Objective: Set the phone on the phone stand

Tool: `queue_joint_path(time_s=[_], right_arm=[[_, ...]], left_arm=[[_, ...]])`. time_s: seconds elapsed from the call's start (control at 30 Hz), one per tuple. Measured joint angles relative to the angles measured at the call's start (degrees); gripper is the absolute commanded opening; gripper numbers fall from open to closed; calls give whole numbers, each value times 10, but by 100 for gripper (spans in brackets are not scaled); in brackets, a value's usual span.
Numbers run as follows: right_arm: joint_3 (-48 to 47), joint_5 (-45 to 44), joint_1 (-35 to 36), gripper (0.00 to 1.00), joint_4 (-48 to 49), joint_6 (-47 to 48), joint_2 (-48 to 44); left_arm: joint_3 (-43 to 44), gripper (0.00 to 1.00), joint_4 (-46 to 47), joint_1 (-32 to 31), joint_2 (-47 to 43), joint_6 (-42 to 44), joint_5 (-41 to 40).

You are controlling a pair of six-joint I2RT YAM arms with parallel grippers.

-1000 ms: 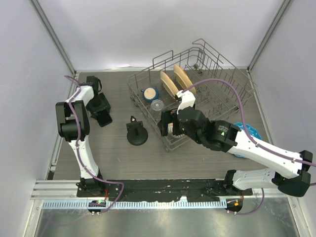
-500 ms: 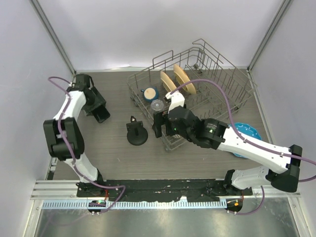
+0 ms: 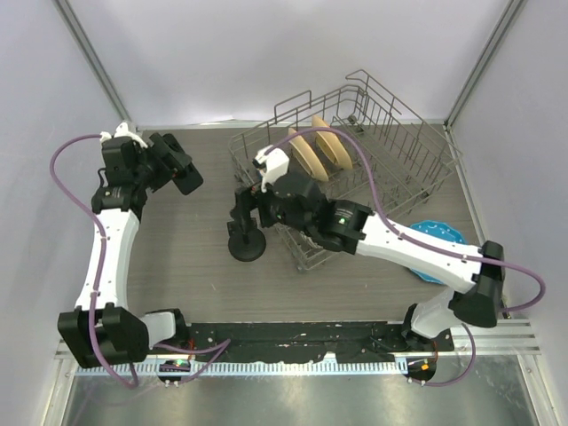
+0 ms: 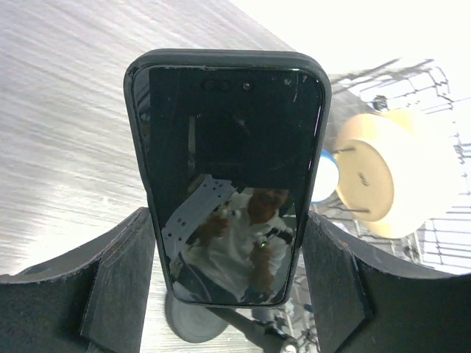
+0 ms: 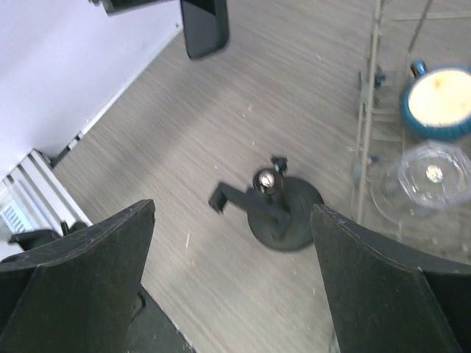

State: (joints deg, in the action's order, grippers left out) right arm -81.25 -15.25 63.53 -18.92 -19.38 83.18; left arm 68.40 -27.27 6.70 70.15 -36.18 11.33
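Note:
My left gripper pinches the phone by its side edges. My right gripper needs to hold the phone while my left gripper takes its front and back (image 4: 232, 176).
The phone (image 4: 228, 169) is a black slab held upright between my left gripper's (image 4: 228, 257) fingers. In the top view my left gripper (image 3: 174, 165) holds the phone (image 3: 188, 177) raised above the table's far left. The phone stand (image 3: 246, 243), black with a round disc base and a short arm, stands on the table left of the rack. My right gripper (image 3: 241, 208) hovers just above it, open and empty. In the right wrist view the stand (image 5: 283, 209) lies between and beyond my open gripper (image 5: 232, 294), and the phone (image 5: 204, 26) shows at the top.
A wire dish rack (image 3: 355, 160) sits at the back right with tan plates, a blue cup (image 5: 438, 103) and a clear glass (image 5: 419, 180). A blue scalloped plate (image 3: 448, 235) lies right of the rack, partly under my right arm. Side walls stand close on the left and right.
My left arm has lifted the phone off the table and raised it at the far left. My right arm has swung left from the rack to above the stand.

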Motion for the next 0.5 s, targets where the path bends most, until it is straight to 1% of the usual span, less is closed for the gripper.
queue_joint_path(time_s=[0.13,0.2,0.43,0.5], right_arm=[[-36,5,-5,90,45,6,54],[-41,20,-16,87,66,0,73],[-28,76,-77,81,138,-28,95],[-21,79,-85,76,161,-30,95]], left_arm=[[-12,1,31,-31,-28,-7,30],[-19,0,46,-59,-42,-6,37],[-36,0,70,-136,-95,7,43],[-36,0,78,-147,-101,8,46]])
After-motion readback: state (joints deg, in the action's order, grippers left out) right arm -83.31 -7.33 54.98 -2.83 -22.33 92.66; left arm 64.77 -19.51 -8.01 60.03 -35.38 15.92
